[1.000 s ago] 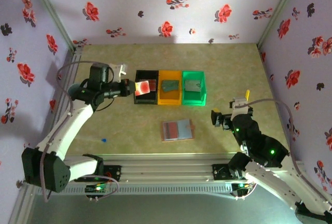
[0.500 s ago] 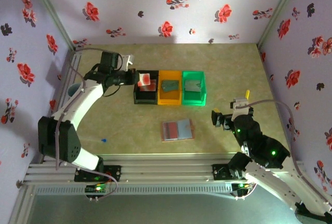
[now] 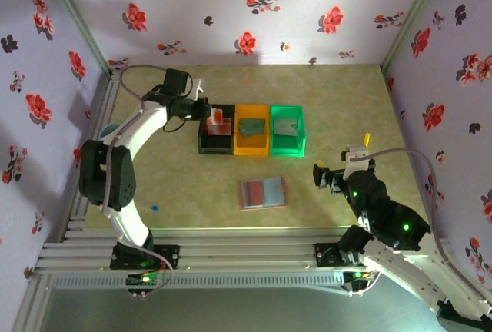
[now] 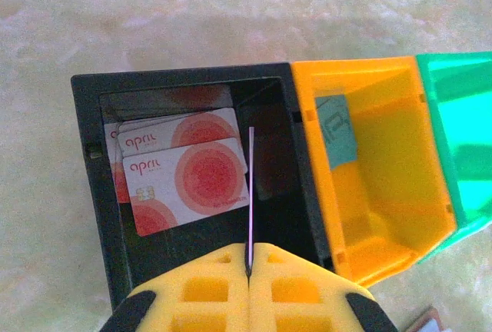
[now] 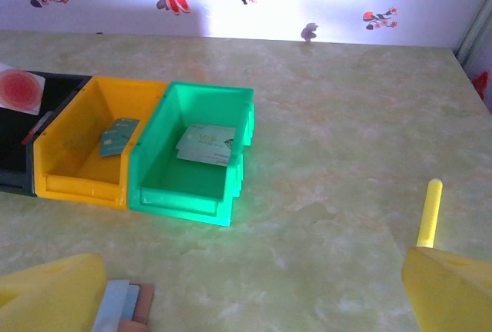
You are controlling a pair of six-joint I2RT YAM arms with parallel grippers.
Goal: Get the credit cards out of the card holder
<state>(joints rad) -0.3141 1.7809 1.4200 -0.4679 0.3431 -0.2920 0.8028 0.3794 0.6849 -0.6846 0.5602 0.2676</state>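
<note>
My left gripper should put the credit card down on the overlapping red-circled cards in the black bin (image 3: 219,125) (image 4: 187,182).
My left gripper (image 4: 250,259) is shut on a credit card (image 4: 250,186), held edge-on above the black bin (image 4: 88,155). Several more credit cards (image 4: 188,178), pale with red circles, lie overlapping on that bin's floor. From above, the left gripper (image 3: 201,111) holds the card (image 3: 218,119) over the black bin (image 3: 216,146). The card holder (image 3: 263,192) lies open on the table, blue-grey inside up, with its corner (image 5: 127,305) near my right gripper's left finger. My right gripper (image 3: 327,176) stands open and empty to the right of the card holder.
An orange bin (image 3: 251,145) with a teal card (image 4: 336,128) and a green bin (image 3: 287,147) with a pale card (image 5: 206,145) stand in a row right of the black bin. A tiny blue scrap (image 3: 154,208) lies front left. Flowered walls enclose the table.
My left arm has swung toward the back and carried the card rightward over the black bin, turning it from face-up to edge-on. The right arm has not moved.
</note>
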